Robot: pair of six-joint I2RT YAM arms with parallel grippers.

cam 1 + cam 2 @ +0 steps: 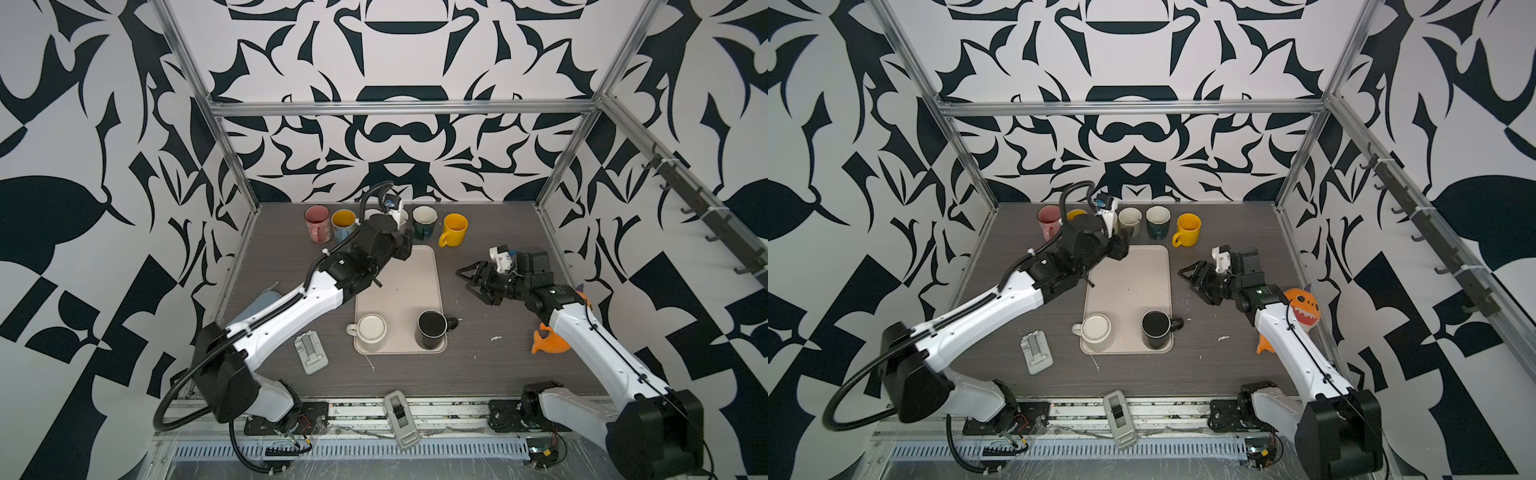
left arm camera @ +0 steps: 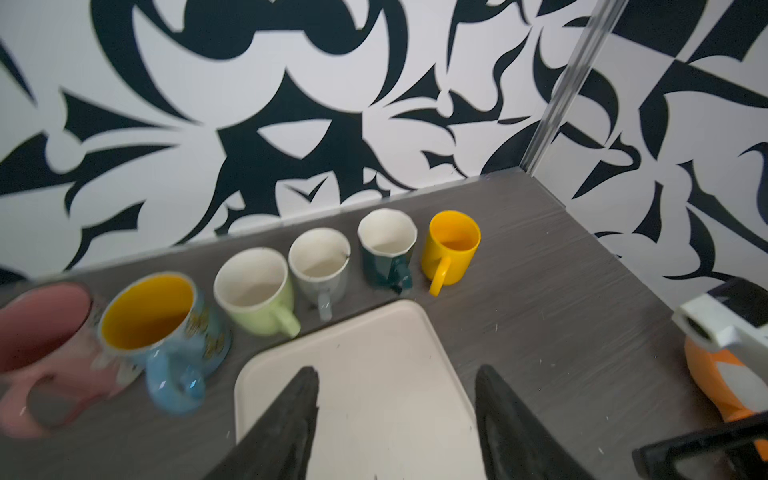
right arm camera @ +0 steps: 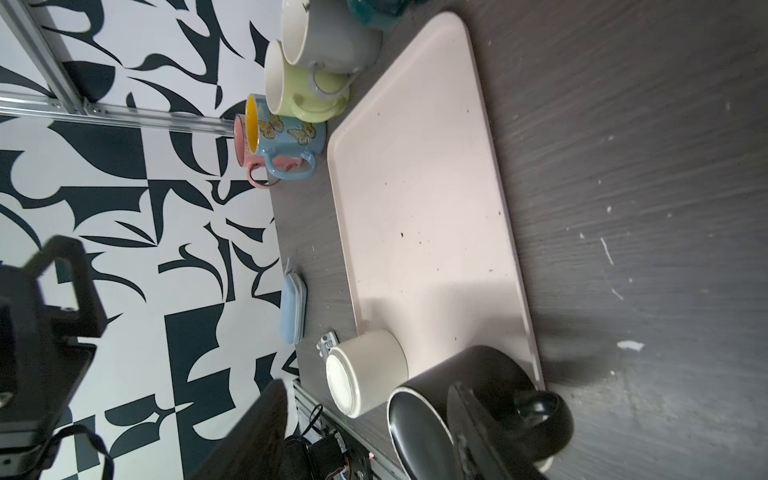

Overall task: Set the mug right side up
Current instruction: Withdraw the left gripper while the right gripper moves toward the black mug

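My right gripper is going to close on the black mug's handle [image 1: 453,323] [image 3: 564,417], which sticks out over the beige tray's edge.
Two mugs stand upside down at the near end of the beige tray [image 1: 399,282]: a cream mug [image 1: 372,328] on the left and a black mug [image 1: 432,328] on the right, its handle pointing right. My left gripper [image 2: 397,370] hangs open over the tray's far end with nothing between its fingers. To the right of the tray, my right gripper [image 1: 463,279] is open and empty above the table. In the right wrist view the cream mug [image 3: 370,374] and black mug [image 3: 490,365] lie just beyond its fingertips [image 3: 274,399], untouched.
A row of upright mugs lines the back wall, from the pink mug [image 1: 318,220] to the yellow mug [image 1: 455,228]. An orange toy shark [image 1: 1302,305] sits under my right arm. A grey dispenser [image 1: 311,347] lies left of the tray, and another grey dispenser [image 1: 401,415] at the front edge.
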